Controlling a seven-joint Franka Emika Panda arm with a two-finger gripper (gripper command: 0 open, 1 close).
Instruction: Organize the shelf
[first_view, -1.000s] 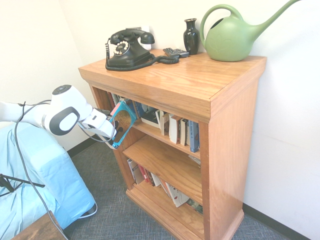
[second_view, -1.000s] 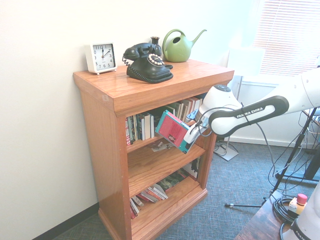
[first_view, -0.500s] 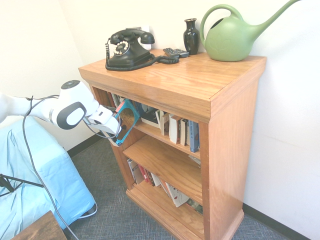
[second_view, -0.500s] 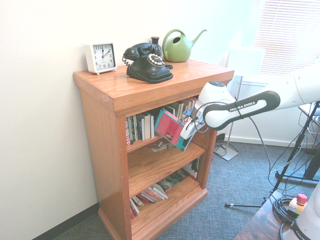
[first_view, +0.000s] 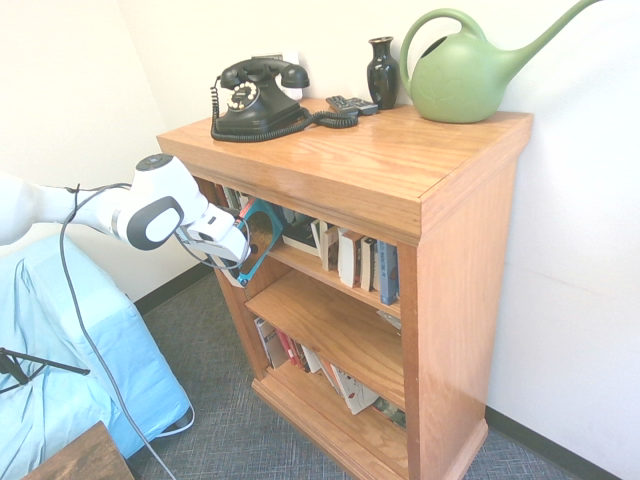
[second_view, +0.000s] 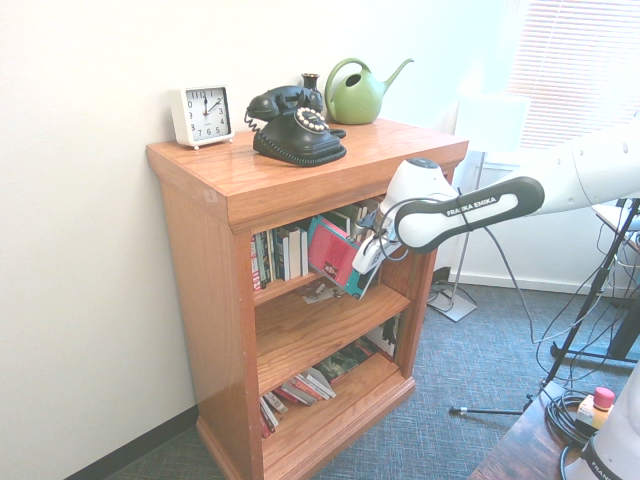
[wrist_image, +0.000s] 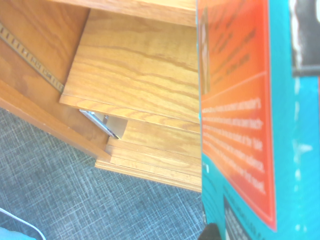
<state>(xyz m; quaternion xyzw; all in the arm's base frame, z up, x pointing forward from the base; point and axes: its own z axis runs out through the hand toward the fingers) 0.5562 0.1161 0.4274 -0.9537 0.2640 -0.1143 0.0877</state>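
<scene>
The teal-edged book, now tilted partly inside the top tier, will be let go by my gripper in the gap (first_view: 270, 240) between the upright books of the top level.
The shelf (first_view: 400, 170) is an orange-brown wooden bookcase with a thick top and three tiers. My gripper (first_view: 238, 266) is shut on a book (first_view: 260, 232) with a teal edge and a red-orange cover. I hold the book tilted at the open end of the top tier, partly inside the opening. In the second exterior view the book (second_view: 335, 256) leans in front of the standing row, with the gripper (second_view: 364, 264) at its lower corner. Filling the right side of the wrist view, the book (wrist_image: 240, 125) has the shelf boards (wrist_image: 135, 75) behind it.
A black telephone (first_view: 255, 95), a dark vase (first_view: 382, 70), a green watering can (first_view: 465, 70) and a white clock (second_view: 203, 114) stand on top. Upright books (first_view: 360, 262) fill the top tier; leaning books (first_view: 300, 355) sit in the bottom tier. A light blue cover (first_view: 60, 350) lies beside the arm.
The arm has moved up and toward the shelf, carrying the book from in front of the bookcase into the top tier's opening. The grip stays shut.
</scene>
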